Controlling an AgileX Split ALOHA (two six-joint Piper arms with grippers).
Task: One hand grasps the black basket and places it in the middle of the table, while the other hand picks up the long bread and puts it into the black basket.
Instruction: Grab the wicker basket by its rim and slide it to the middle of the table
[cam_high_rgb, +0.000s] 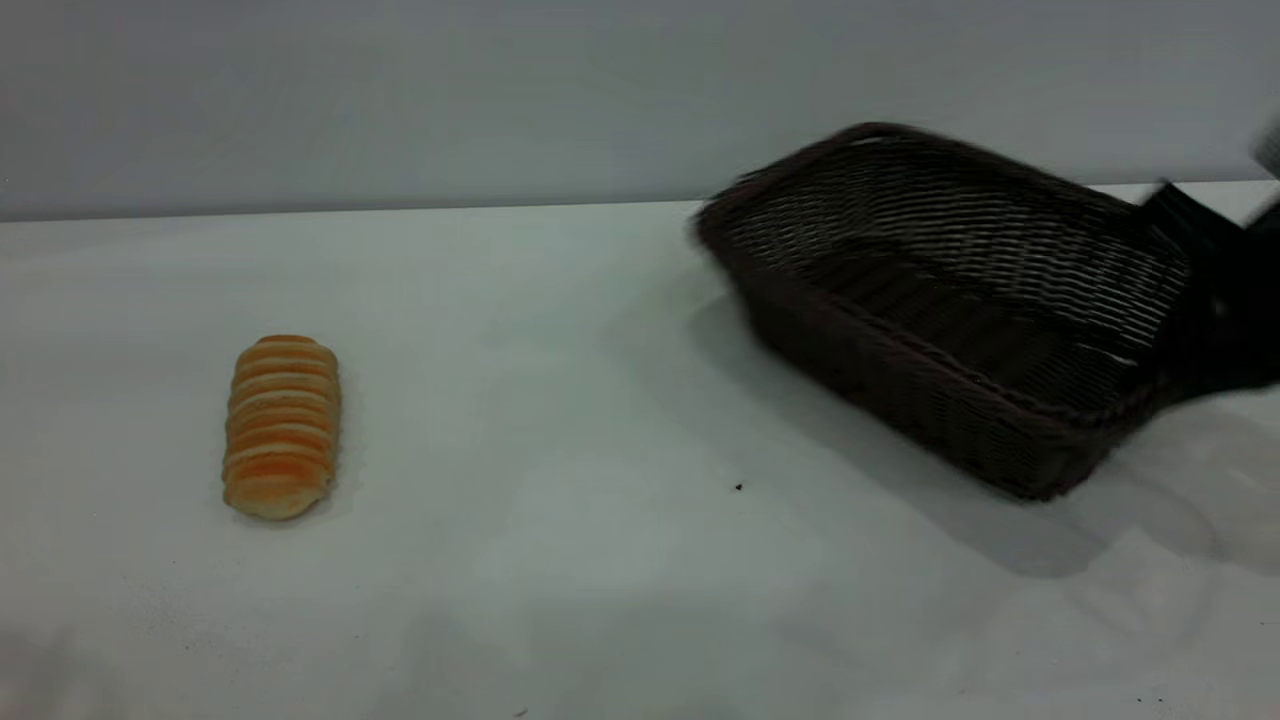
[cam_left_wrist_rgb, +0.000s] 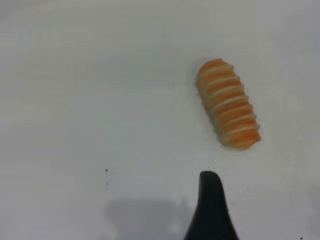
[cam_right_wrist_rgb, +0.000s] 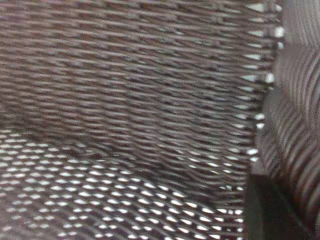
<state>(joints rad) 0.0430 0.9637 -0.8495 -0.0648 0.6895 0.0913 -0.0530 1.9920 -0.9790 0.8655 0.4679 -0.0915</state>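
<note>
Next, I let go of the black basket with my right gripper on the bare table (cam_high_rgb: 669, 390) just behind the tiny dark speck.
The black basket (cam_high_rgb: 940, 300) is at the right of the table (cam_high_rgb: 560, 560), tilted, with its right end raised. My right gripper (cam_high_rgb: 1215, 300) is at its right end wall, shut on the rim. The right wrist view is filled by the wicker wall of the basket (cam_right_wrist_rgb: 140, 100), with one dark finger (cam_right_wrist_rgb: 272, 210) against it. The long bread (cam_high_rgb: 283, 427) lies on the table at the left, apart from everything. It also shows in the left wrist view (cam_left_wrist_rgb: 229, 104). One black finger (cam_left_wrist_rgb: 211, 205) of my left gripper hangs above the table a little short of the bread, with nothing held.
A pale wall (cam_high_rgb: 400, 100) runs behind the table's far edge. A tiny dark speck (cam_high_rgb: 738, 487) lies on the table between the bread and the basket. The basket casts a shadow below and to the right of itself.
</note>
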